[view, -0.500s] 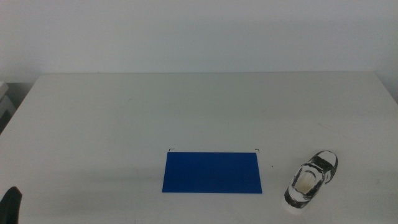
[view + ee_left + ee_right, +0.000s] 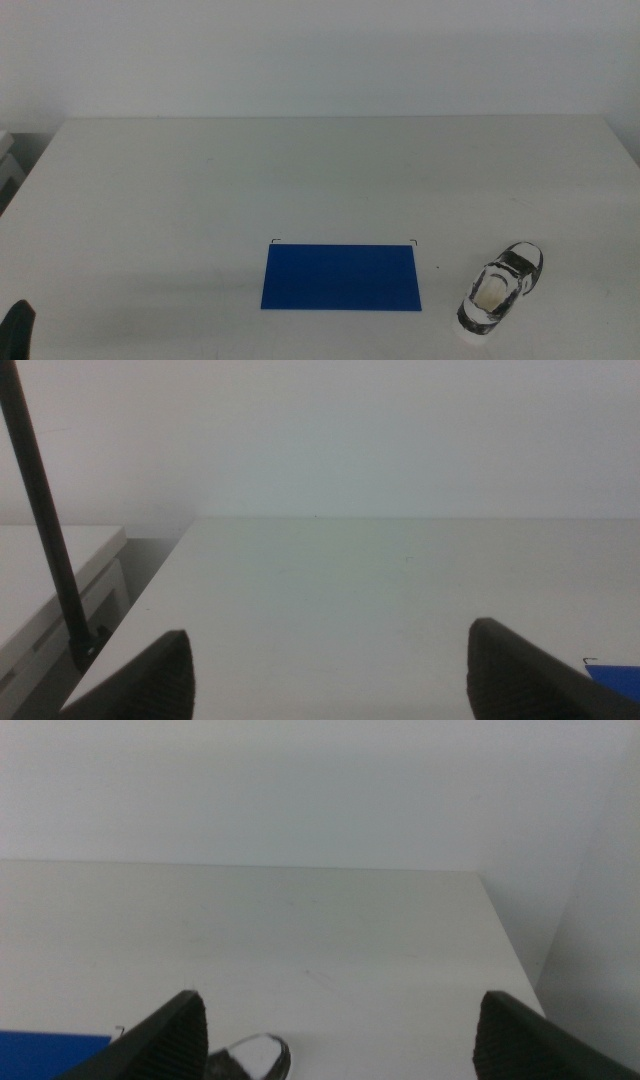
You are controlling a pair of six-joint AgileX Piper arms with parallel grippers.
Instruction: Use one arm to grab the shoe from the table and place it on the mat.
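Observation:
The next step for my right gripper is to close from above on the sides of the shoe's middle [image 2: 502, 275], by the front edge of the shoe's opening.
The shoe [image 2: 499, 290], a small white sneaker with black-grey mottled panels, lies on the white table [image 2: 320, 180] at the front right, toe pointing away. It lies just right of the blue mat [image 2: 341, 277] and apart from it. My left gripper [image 2: 330, 690] is open and empty at the table's front left; only its tip [image 2: 16, 335] shows in the middle view. My right gripper [image 2: 345, 1050] is open and empty, raised in front of the shoe, whose toe [image 2: 250, 1058] shows between its jaws. The right arm is out of the middle view.
A corner of the mat shows in the left wrist view [image 2: 615, 678] and in the right wrist view [image 2: 50, 1055]. A white side cabinet [image 2: 40, 590] and a thin black pole [image 2: 45, 530] stand past the table's left edge. A white wall is behind.

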